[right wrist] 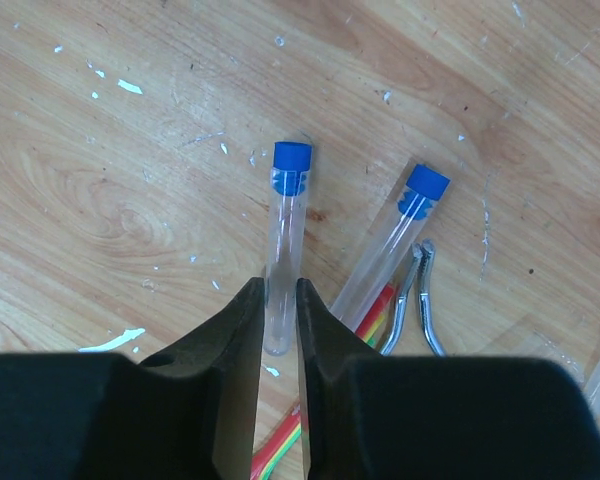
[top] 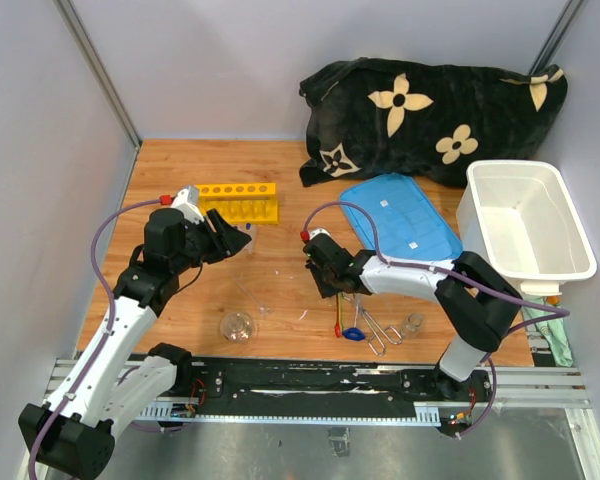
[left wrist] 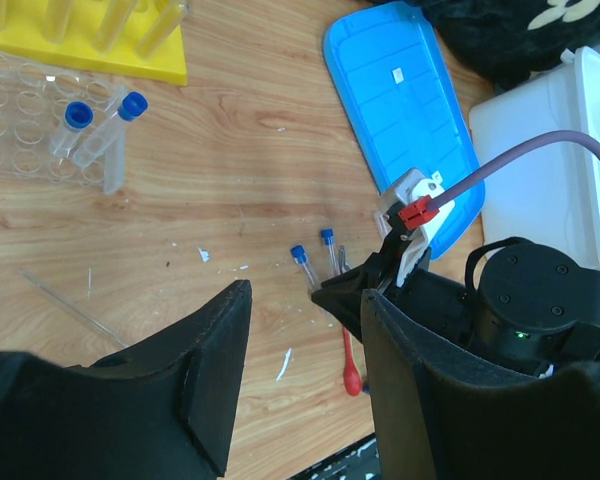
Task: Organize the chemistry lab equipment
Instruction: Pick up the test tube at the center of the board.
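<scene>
The blue cap [top: 307, 264] [left wrist: 297, 252] of the test tube that my right gripper holds by its lower end will be gripped by my left gripper.
My right gripper [right wrist: 278, 300] is low over the table, jaws closed on the lower end of a blue-capped test tube [right wrist: 285, 230] that lies flat on the wood. Just to its right lies a second blue-capped tube [right wrist: 395, 240], beside the metal tongs [right wrist: 420, 300] and a red-handled spatula [left wrist: 350, 360]. Higher up, my left gripper [left wrist: 305, 350] hangs open and empty. Two more capped tubes [left wrist: 115, 125] lie by the yellow rack [top: 240, 203]. A small glass flask [top: 237, 326] stands near the front edge.
The blue lid [top: 400, 215] lies flat right of centre, with the white tub [top: 528, 220] beyond it at the right edge. A black flowered cloth [top: 430, 110] is heaped at the back. A small beaker [top: 412, 324] stands by the tongs [top: 380, 330].
</scene>
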Tool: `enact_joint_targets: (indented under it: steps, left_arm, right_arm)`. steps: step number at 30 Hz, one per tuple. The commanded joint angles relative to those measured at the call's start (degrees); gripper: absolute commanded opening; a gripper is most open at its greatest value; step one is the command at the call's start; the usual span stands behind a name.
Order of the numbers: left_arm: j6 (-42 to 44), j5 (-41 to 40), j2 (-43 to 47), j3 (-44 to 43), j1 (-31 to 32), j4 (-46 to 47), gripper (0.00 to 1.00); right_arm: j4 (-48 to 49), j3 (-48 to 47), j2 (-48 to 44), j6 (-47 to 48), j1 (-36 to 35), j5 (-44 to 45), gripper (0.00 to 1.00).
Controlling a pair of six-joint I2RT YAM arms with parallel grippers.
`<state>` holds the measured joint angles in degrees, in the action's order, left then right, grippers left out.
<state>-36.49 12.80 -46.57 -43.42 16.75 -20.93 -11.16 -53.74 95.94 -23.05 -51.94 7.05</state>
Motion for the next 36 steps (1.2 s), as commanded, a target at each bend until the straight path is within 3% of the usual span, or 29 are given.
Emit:
enact_joint_targets:
  steps: [1,15,20,22,29,36]
  left_arm:
    - [-0.5,1.2,-0.1,-1.1,0.5,0.0,0.52]
    - [-0.4,2.4,-1.7,-1.7,0.5,-0.9,0.53]
    - [-0.4,2.5,-2.1,-1.6,0.5,-1.0,0.53]
    - [-0.4,2.6,-2.3,-1.6,0.5,-0.9,0.53]
    - [1.2,4.1,-4.8,-2.5,0.5,-0.9,0.53]
    - [4.0,9.0,-12.7,-4.7,0.7,-1.7,0.53]
  right_arm:
    - [0.8,0.8,2.0,-0.4,0.9,-1.8,0.17]
    - [2.4,0.4,7.4,-0.1,0.9,-4.1,0.15]
    - [2.7,0.6,6.8,0.2,0.8,-4.3,0.05]
    - [2.7,0.9,5.3,0.7,0.8,-4.3,0.01]
    - [3.3,2.8,-3.3,2.9,-1.2,-2.2,0.01]
    - [6.7,5.6,-15.4,6.4,-7.0,2.9,0.01]
